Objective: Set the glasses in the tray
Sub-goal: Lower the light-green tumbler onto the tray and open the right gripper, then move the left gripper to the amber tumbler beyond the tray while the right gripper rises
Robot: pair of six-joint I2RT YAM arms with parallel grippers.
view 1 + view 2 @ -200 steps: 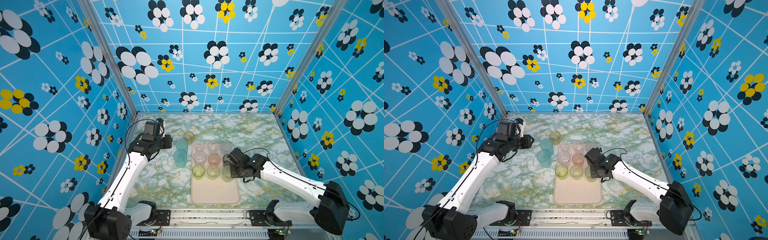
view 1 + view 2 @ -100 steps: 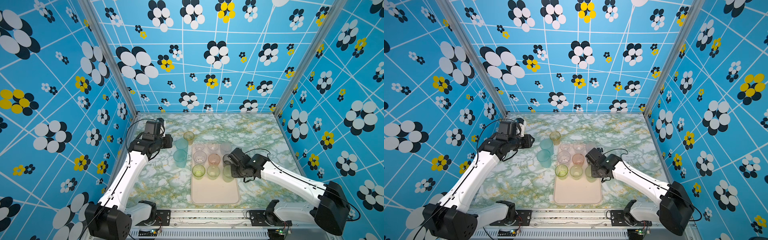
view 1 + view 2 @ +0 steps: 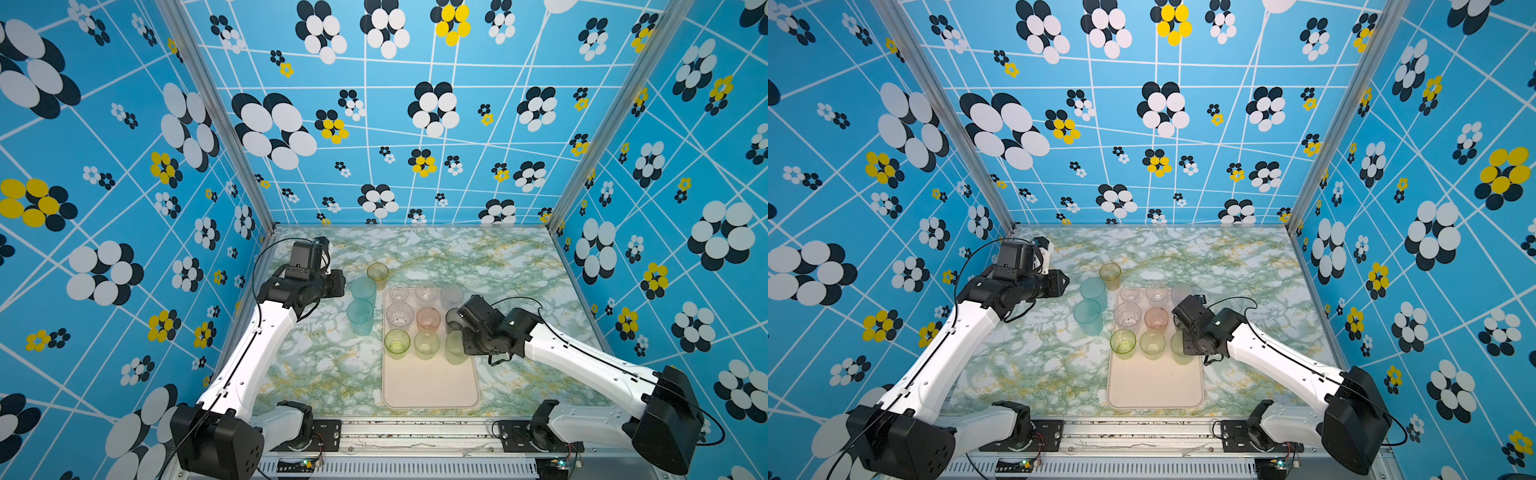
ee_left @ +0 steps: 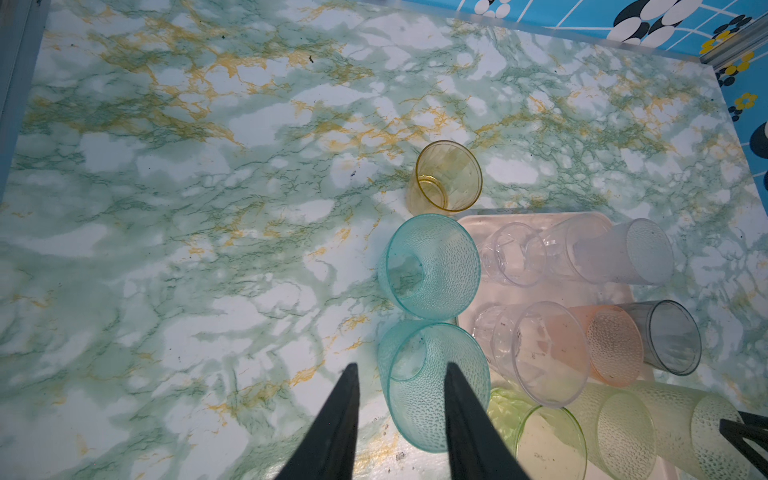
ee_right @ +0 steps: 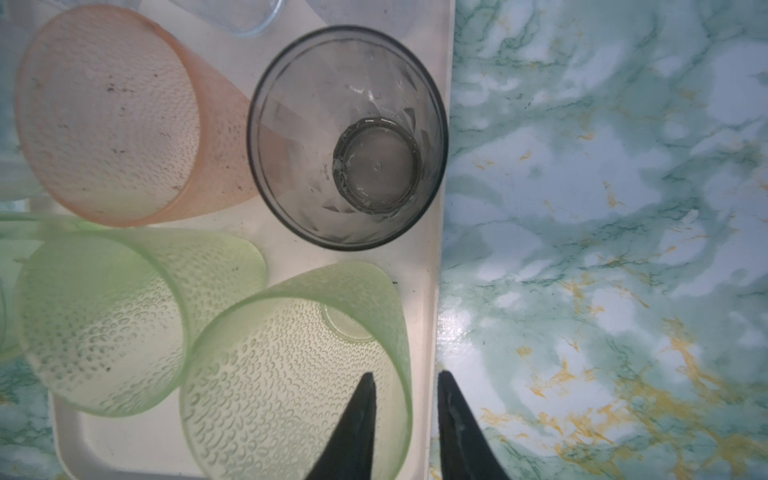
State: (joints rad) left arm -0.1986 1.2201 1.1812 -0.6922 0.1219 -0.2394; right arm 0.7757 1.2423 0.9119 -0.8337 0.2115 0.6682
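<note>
I should next move my left gripper to the amber glass behind the teal glasses and close it on its rim (image 3: 368, 272) (image 4: 417, 177), on the side away from the tray.
The cream-pink tray (image 3: 430, 386) (image 3: 1154, 386) holds several glasses in three rows. My right gripper (image 5: 405, 376) (image 3: 465, 338) stands open over the tray's right edge. One finger is inside the pale green glass (image 5: 291, 365) (image 3: 455, 351) and the other outside its rim, with gaps on both sides. A smoky grey glass (image 5: 349, 137) and a pink glass (image 5: 108, 112) stand just beyond. Left of the tray, on the table, are two teal glasses (image 4: 428, 266) (image 4: 415, 407) and an amber glass (image 4: 449, 176). My left gripper (image 4: 401, 372) (image 3: 338, 286) is open above the nearer teal glass, holding nothing.
Green marbled tabletop (image 3: 498, 266) lies behind and to the right of the tray. Blue flowered walls close the back and both sides. The near half of the tray holds nothing.
The right gripper's jaws have come apart, letting go of the pale green glass's rim; the glass stands in the tray. The left arm has barely moved.
</note>
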